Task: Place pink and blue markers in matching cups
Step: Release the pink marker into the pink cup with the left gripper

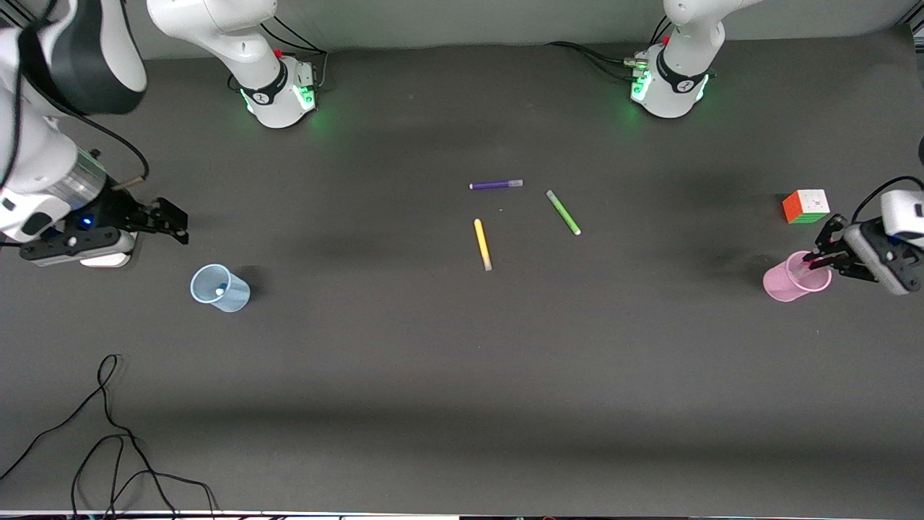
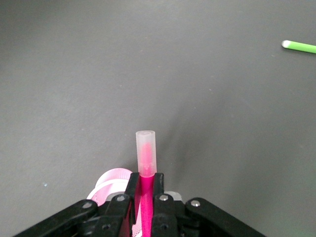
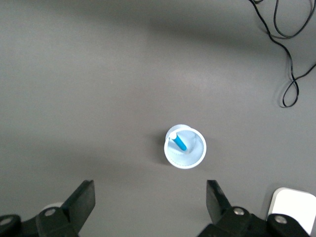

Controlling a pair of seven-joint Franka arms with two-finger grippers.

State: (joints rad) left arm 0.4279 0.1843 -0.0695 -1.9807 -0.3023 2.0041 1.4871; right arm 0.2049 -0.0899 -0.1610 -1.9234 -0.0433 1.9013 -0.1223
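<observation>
The pink marker, which is held over that cup now, will be released by my left gripper inside the light pink cup (image 1: 802, 274) (image 2: 114, 187) near the colour cube.
My left gripper (image 1: 819, 258) is shut on the pink marker (image 1: 808, 266) and holds it over the light pink cup (image 1: 790, 282) at the left arm's end of the table. In the left wrist view the marker's pale cap (image 2: 146, 148) sticks out past the gripper (image 2: 144, 183), and the pink cup's rim (image 2: 109, 181) shows just beside the fingers. The pale blue cup (image 1: 220, 287) stands at the right arm's end with the blue marker (image 3: 178, 142) inside it, cap down. My right gripper (image 1: 177, 222) is open and empty above the table beside the blue cup (image 3: 185, 147).
A purple pen (image 1: 496, 185), a green pen (image 1: 563, 211) and a yellow pen (image 1: 482, 244) lie mid-table. A colour cube (image 1: 805, 206) sits near the pink cup, farther from the camera. Black cables (image 1: 108, 440) lie at the near edge. A white block (image 1: 105, 258) lies under the right arm.
</observation>
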